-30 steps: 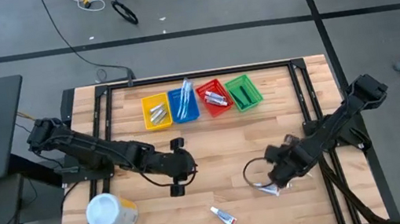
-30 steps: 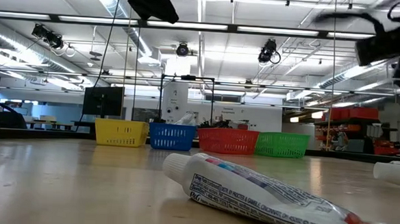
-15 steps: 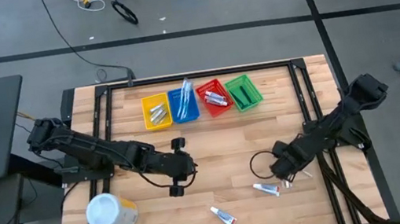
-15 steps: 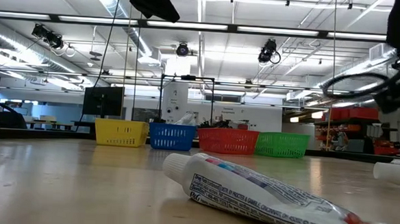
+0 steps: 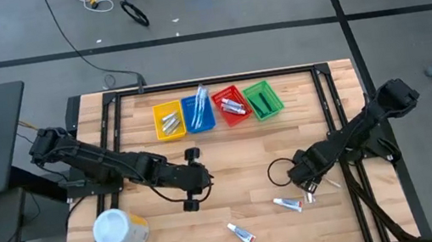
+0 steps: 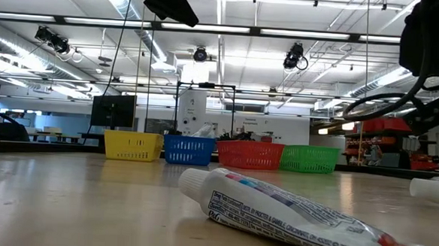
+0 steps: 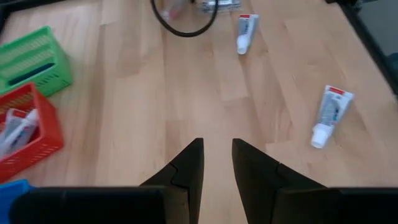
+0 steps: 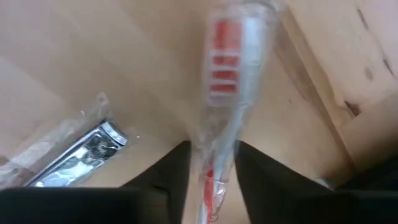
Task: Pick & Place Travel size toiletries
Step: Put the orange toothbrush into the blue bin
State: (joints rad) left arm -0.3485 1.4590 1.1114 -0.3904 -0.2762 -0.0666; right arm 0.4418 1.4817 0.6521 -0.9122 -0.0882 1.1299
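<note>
The toothbrush's handle is between my right gripper's open fingers, so that gripper should pinch just below the toothbrush's head [image 8: 221, 118], leaving the handle free for my left gripper.
My right gripper [image 8: 211, 155] is open around a red-and-white toothbrush [image 8: 225, 68] in a clear wrapper. It hovers over the table's right near part [image 5: 300, 179]. Below it a clear packet with a metal nail clipper [image 8: 81, 155] lies flat on the wood. Two white toothpaste tubes lie flat on the table, one [image 5: 289, 204] by the right gripper, one [image 5: 241, 234] near the front edge and large in the low view [image 6: 290, 213]. My left gripper [image 7: 217, 158] is open and empty over the table's middle [image 5: 195, 184]. My right gripper has the wrapped toothbrush between its two open fingers, not yet pinched [image 8: 217, 134], with the fingers across the handle. The red-marked end sticks out ahead of the fingertips. The toothbrush is not yet lifted clear of the table.
Four small baskets stand in a row at the far edge: yellow [image 5: 168, 119], blue [image 5: 198, 112], red [image 5: 232, 105], green [image 5: 263, 100], each holding items. A big white-and-yellow container [image 5: 119, 228] lies at the near left. A black cable loop [image 5: 279, 171] hangs by the right gripper.
My right gripper has moved away from the right tube and drawn a little toward the far edge. The tube it had covered now shows on the wood.
</note>
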